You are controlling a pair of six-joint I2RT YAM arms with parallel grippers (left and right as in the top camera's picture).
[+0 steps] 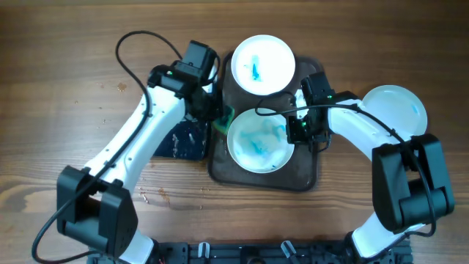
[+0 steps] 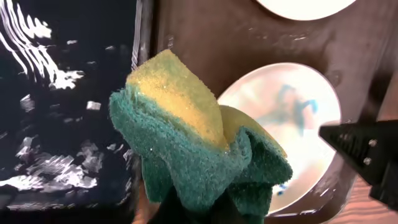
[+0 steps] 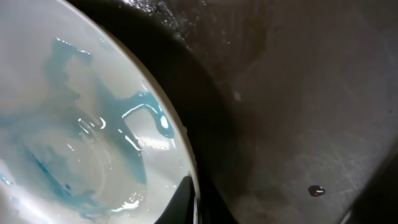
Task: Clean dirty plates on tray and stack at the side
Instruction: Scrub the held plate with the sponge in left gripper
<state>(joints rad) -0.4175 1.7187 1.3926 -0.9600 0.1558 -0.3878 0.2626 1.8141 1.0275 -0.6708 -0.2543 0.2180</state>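
The robot's left gripper will release the green and yellow sponge on the near half of the black wet tray (image 1: pixel 185 128) (image 2: pixel 71 121).
A dark brown tray (image 1: pixel 308 176) holds two white plates. The far plate (image 1: pixel 262 64) has a blue stain. The near plate (image 1: pixel 256 143) is smeared blue all over. My left gripper (image 1: pixel 218 117) is shut on a yellow and green sponge (image 1: pixel 222 123) at the near plate's left rim. In the left wrist view the sponge (image 2: pixel 186 137) hangs over the tray beside the plate (image 2: pixel 292 118). My right gripper (image 1: pixel 297 132) is shut on the near plate's right rim; one finger (image 3: pixel 183 199) lies inside the rim of the plate (image 3: pixel 74 143).
A clean white plate (image 1: pixel 399 110) lies on the wooden table to the right of the tray. A black wet tray (image 1: pixel 183 139) lies just left of the brown tray and also shows in the left wrist view (image 2: pixel 62 93).
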